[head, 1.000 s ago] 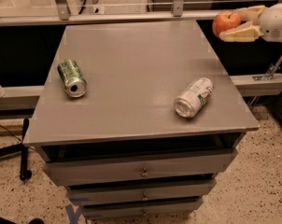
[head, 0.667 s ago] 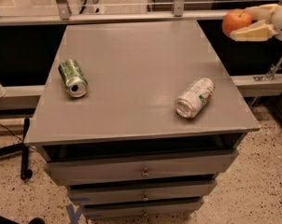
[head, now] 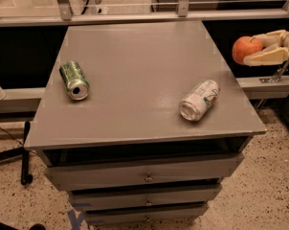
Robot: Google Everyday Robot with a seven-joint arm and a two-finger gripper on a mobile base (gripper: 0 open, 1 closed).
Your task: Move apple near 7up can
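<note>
The robot's gripper needs to release the apple on the grey table's side edge [head: 229, 74], just behind the far end of the 7up can.
The red-orange apple [head: 246, 49] is held in the air beyond the table's right edge, between the cream fingers [head: 269, 56] of my gripper [head: 252, 48], which reaches in from the right border. The 7up can [head: 199, 100], silver-white with green lettering, lies on its side on the grey table top [head: 135, 66] near the front right, its open end toward the front. The apple is up and to the right of the can, off the table.
A dark green can [head: 74, 80] lies on its side at the table's left. The table is a drawer cabinet with several drawers [head: 144, 176]. A metal rail [head: 135, 17] runs along the back. A ledge [head: 266, 85] sits under the gripper.
The gripper with the apple moved first right, then lower and slightly further right, staying beyond the table's right edge. Both cans have not moved.
</note>
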